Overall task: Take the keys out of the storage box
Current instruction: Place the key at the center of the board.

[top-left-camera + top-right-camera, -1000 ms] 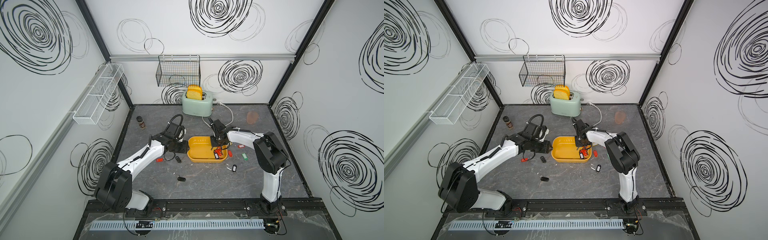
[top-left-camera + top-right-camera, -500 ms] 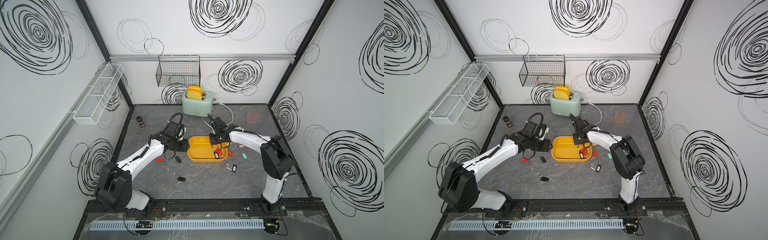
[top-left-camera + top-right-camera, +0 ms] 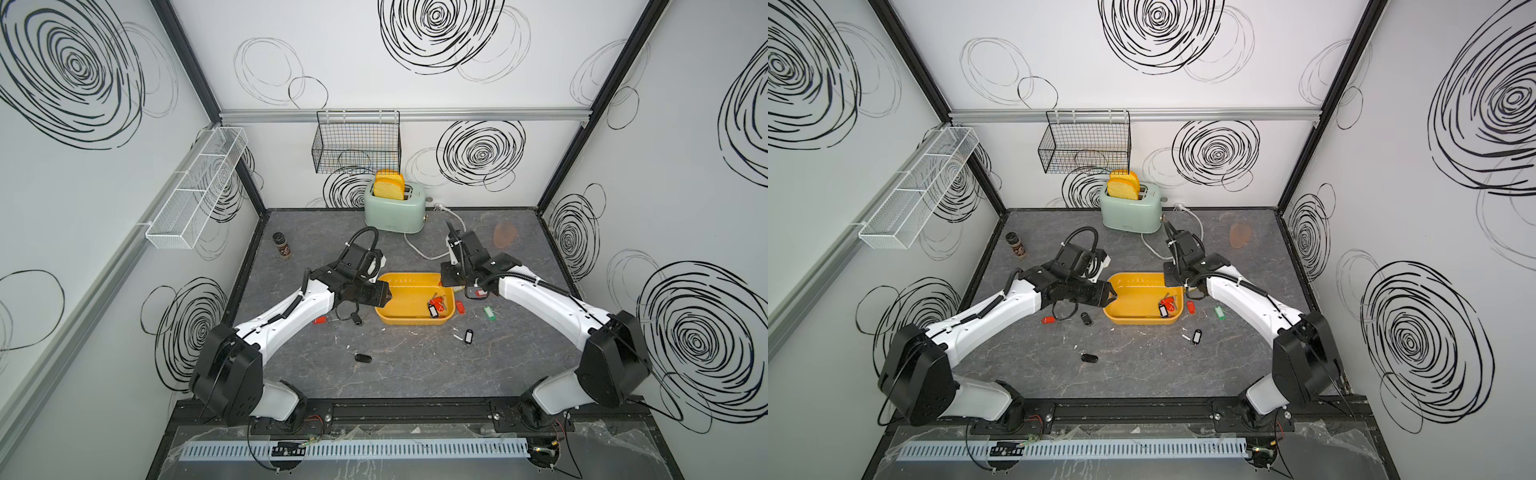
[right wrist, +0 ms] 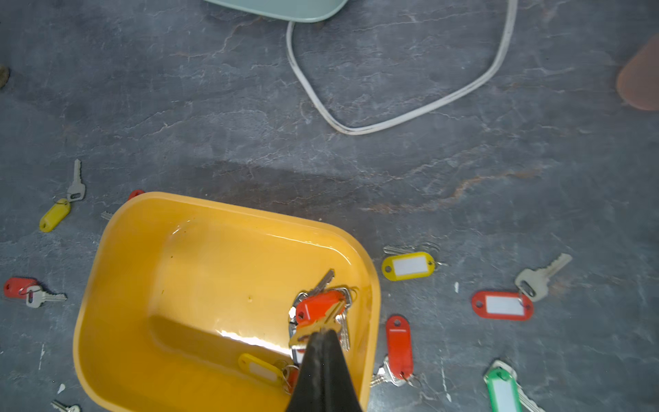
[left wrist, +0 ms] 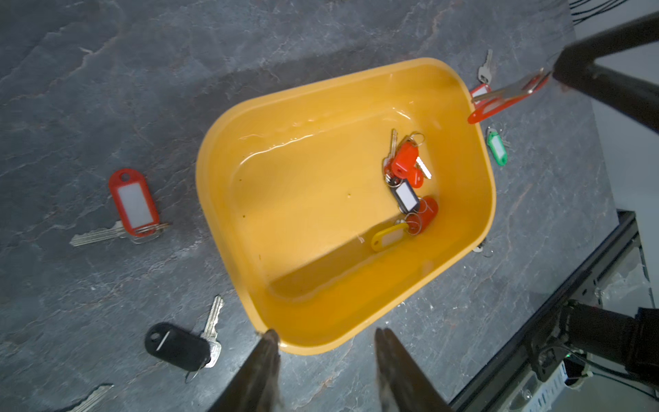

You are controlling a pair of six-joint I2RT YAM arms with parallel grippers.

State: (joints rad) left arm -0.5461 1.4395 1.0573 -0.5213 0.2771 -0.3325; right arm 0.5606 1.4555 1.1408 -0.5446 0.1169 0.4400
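Observation:
The silver key, now hanging above the yellow storage box, will go down from my right gripper on the table point(image 3: 499, 340) between the green-tagged key and the front edge.
The storage box point(image 3: 409, 320) is a shallow yellow tray mid-table. Several keys point(image 5: 406, 178) with red, black and yellow tags lie bunched in the corner nearest the right arm. My right gripper point(image 4: 322, 331) hangs above that corner, shut on a silver key with a red tag point(image 4: 319, 306). In the left wrist view the held red-tagged key point(image 5: 506, 101) dangles past the box's far rim. My left gripper point(image 5: 326, 333) stands open at the box's short end with nothing between its fingers. Other keys lie on the table around the box: red-tagged point(image 5: 132, 203), black-tagged point(image 5: 176, 346) and green-tagged point(image 3: 489, 312).
A mint toaster point(image 3: 395, 208) with toast stands at the back, its white cord point(image 4: 392, 117) looping toward the box. A spice bottle point(image 3: 281, 245) is at the back left, a brown disc point(image 3: 505, 235) at the back right. A black wire basket point(image 3: 357, 143) and white mesh rack point(image 3: 195, 191) hang on the walls.
My right gripper has risen out of the box, carrying the red-tagged key up and toward the box's right rim. The left arm has moved a little to the right, toward the box.

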